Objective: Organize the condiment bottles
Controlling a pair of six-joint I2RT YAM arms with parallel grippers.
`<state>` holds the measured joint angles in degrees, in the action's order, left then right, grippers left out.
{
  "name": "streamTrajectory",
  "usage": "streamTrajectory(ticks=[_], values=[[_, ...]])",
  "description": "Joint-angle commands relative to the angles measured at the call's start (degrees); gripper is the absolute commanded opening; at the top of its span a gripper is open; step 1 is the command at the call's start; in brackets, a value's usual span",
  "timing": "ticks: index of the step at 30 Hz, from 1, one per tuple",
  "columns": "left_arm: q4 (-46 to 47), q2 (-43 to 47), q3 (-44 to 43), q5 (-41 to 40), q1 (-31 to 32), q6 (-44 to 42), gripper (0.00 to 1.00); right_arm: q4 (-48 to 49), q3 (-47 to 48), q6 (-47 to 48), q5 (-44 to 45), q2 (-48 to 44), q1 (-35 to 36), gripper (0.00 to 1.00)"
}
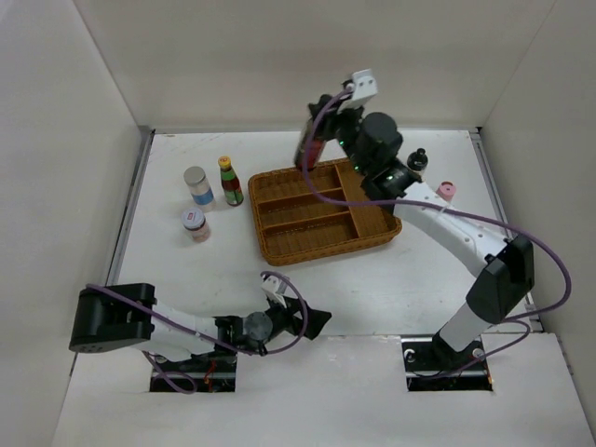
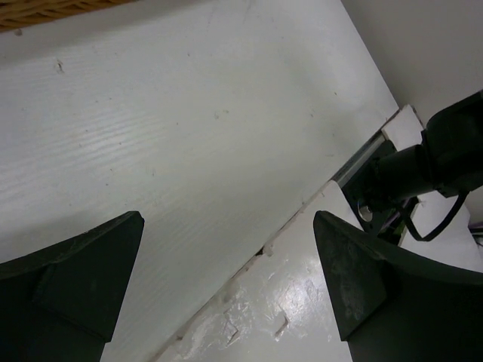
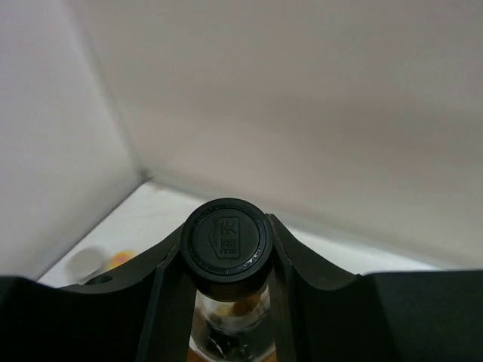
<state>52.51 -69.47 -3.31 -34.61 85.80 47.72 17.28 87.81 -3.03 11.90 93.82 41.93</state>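
My right gripper is going to let go of the black-capped bottle in the far end of the tray compartment [image 1: 355,179] nearest the shakers. The bottle is now held high and still to the left of that compartment, so it's too early to open.
My right gripper [image 1: 321,126] is shut on the tall clear black-capped bottle [image 1: 308,149], held in the air over the middle of the brown wicker tray's far edge. In the right wrist view its black cap [image 3: 225,240] sits tight between my fingers [image 3: 290,260]. The silver-lidded blue-label jar [image 1: 196,186], the green red-yellow-capped bottle [image 1: 229,182] and the short white-lidded jar [image 1: 194,224] stand left of the tray. The black-capped brown shaker [image 1: 416,161] and the pink-capped shaker [image 1: 445,191] stand right of it. My left gripper [image 1: 303,314] is open and empty, low near the front edge [image 2: 226,279].
The tray's compartments hold nothing. White walls close in the table on the left, back and right. The left wrist view shows bare white table, the tray's rim [image 2: 45,11] at the top and the right arm's base [image 2: 423,166] at the right.
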Motion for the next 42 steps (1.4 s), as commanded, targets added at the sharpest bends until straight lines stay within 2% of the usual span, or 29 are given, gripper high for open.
streamTrajectory(ticks=[1, 7, 14, 21, 36, 42], values=[[-0.4, 3.5, 1.0, 1.6, -2.8, -0.7, 1.0, 9.7, -0.5, 3.1, 5.0, -3.2, -6.4, 0.32], [-4.0, 6.7, -0.6, 3.0, -7.4, -1.8, 1.0, 9.1, -0.2, 2.9, 5.2, -0.9, -15.5, 0.31], [-4.3, 7.9, -1.4, 5.1, -11.3, -2.5, 1.0, 10.1, -1.3, 2.6, 4.6, 3.4, -18.9, 0.31], [-6.1, 8.5, -2.1, 6.1, -13.5, -2.5, 1.0, 12.6, -3.2, 2.1, 4.5, 7.3, -19.2, 0.31], [-5.8, 8.6, -1.8, 6.1, -14.2, -2.9, 1.0, 17.0, -4.2, 1.8, 5.9, 12.4, -19.9, 0.32], [-5.5, 8.1, -1.7, 6.2, -14.3, -3.2, 1.0, 20.9, -8.5, 1.6, 6.0, 13.5, -19.7, 0.4]])
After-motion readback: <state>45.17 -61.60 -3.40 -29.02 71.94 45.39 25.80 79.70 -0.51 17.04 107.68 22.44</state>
